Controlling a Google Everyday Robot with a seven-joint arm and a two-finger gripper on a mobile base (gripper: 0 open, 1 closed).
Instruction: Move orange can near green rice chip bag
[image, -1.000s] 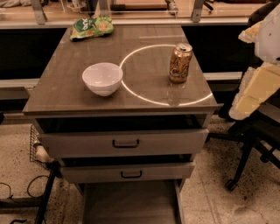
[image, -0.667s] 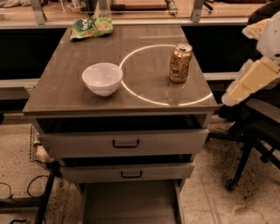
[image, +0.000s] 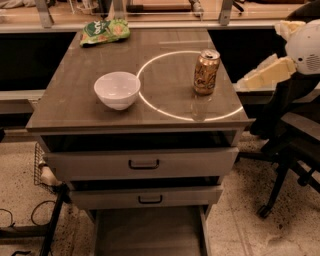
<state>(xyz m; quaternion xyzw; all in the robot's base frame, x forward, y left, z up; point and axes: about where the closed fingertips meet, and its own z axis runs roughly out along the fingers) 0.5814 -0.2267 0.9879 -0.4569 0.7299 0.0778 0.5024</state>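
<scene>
The orange can has a middle (image: 206, 75) between its top and bottom. My gripper needs to go there next and close on it.
The orange can (image: 206, 71) stands upright on the right side of the grey cabinet top (image: 75, 95), inside a bright ring of light. The green rice chip bag (image: 105, 31) lies flat at the far left corner of the top, well apart from the can. My gripper (image: 255, 79), pale cream, hangs off the cabinet's right edge, to the right of the can and about level with it, touching nothing. The arm's white joint (image: 306, 47) sits behind it at the right border.
A white bowl (image: 117, 89) stands left of the can, near the front. Two drawers (image: 143, 164) sit slightly open below the top. A black office chair (image: 292, 150) stands at the right. A counter runs along the back.
My gripper has moved back and to the left, closer to the cabinet's right edge and the can. The can, bowl and bag have not moved.
</scene>
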